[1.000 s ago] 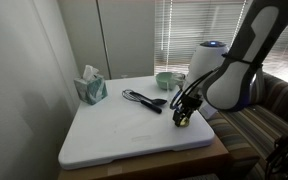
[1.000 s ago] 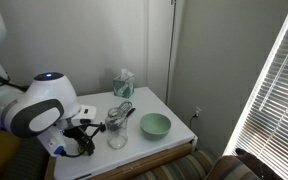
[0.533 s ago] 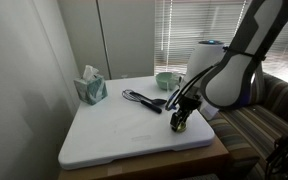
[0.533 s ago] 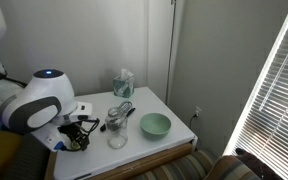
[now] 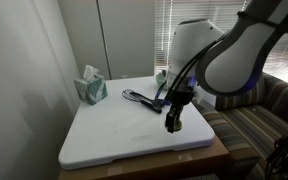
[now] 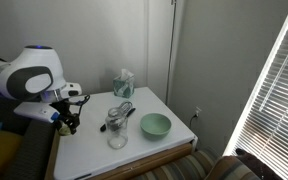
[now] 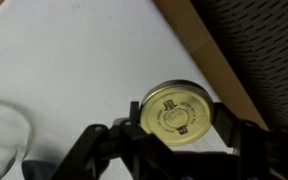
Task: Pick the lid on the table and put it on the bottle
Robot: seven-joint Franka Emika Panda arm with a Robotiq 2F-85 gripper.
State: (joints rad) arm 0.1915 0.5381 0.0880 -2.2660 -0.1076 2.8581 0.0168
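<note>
Next, my gripper lets go of the lid on the rim of the clear bottle (image 5: pixel 176 83) (image 7: pixel 1 133), next to the pale green bowl.
My gripper (image 7: pixel 179 132) is shut on the lid (image 7: pixel 176 110), a flat round yellow-green disc that sits between the two fingers. In both exterior views the gripper (image 5: pixel 174 121) (image 6: pixel 69 122) hangs a little above the white table (image 5: pixel 114 135) (image 6: pixel 99 160); the lid shows there as a small gold disc between the fingers. The clear bottle (image 6: pixel 116 130) stands upright on the table beside the gripper, with a gap between them. Its rim shows at the lower left of the wrist view (image 7: pixel 4 125).
A pale green bowl (image 6: pixel 155 125) stands beside the bottle. A black whisk (image 5: pixel 140 98) (image 6: pixel 124 109) lies mid-table. A teal tissue box (image 5: pixel 90 88) (image 6: pixel 123 83) stands at a corner. The table's brown edge (image 7: pixel 209 55) is near the gripper. A striped sofa (image 5: pixel 254 120) adjoins the table.
The arm has risen and swung toward the table's edge, at the left in exterior view 2, carrying the lid with it. The bottle, bowl and whisk have not moved.
</note>
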